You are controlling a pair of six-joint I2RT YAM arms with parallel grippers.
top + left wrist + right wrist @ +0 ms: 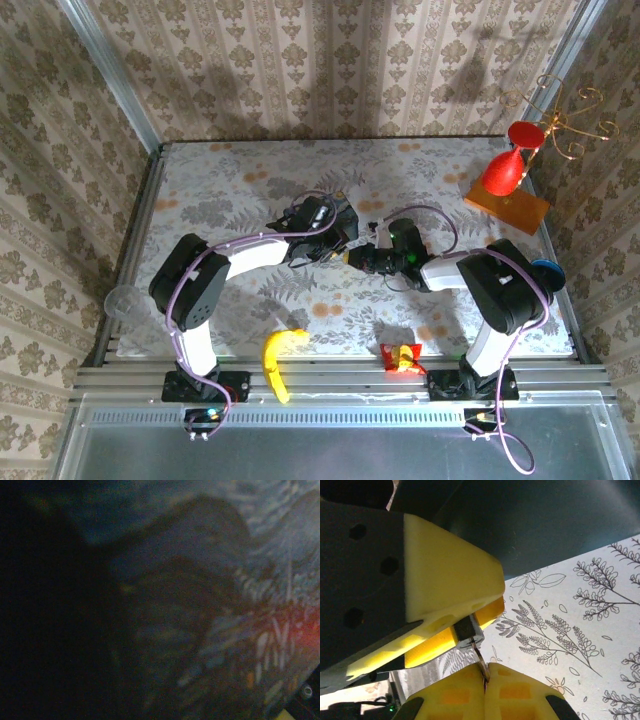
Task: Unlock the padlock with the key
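The key slants out of the padlock with only its far end in the robot's right gripper, so that gripper should open, back off and take it nearer the padlock [474,648].
In the right wrist view the padlock [469,631], a tiny dark and silvery block, is pinched between the left gripper's yellow fingers [450,580]. My right gripper [486,674] is shut on the thin metal key [480,659], and the key's tip meets the underside of the padlock. A dark blue surface [545,525], seemingly the tin box, looms just behind. From above, the left gripper [338,247] and right gripper [362,258] meet tip to tip at mid-table. The left wrist view is dark and blurred, with a blue painted surface [280,540] close to the lens.
A banana [278,360] and a red snack packet [402,357] lie near the front edge. A red hourglass-shaped object [505,170] on a wooden board stands at the back right. A clear cup [122,300] sits off the left edge.
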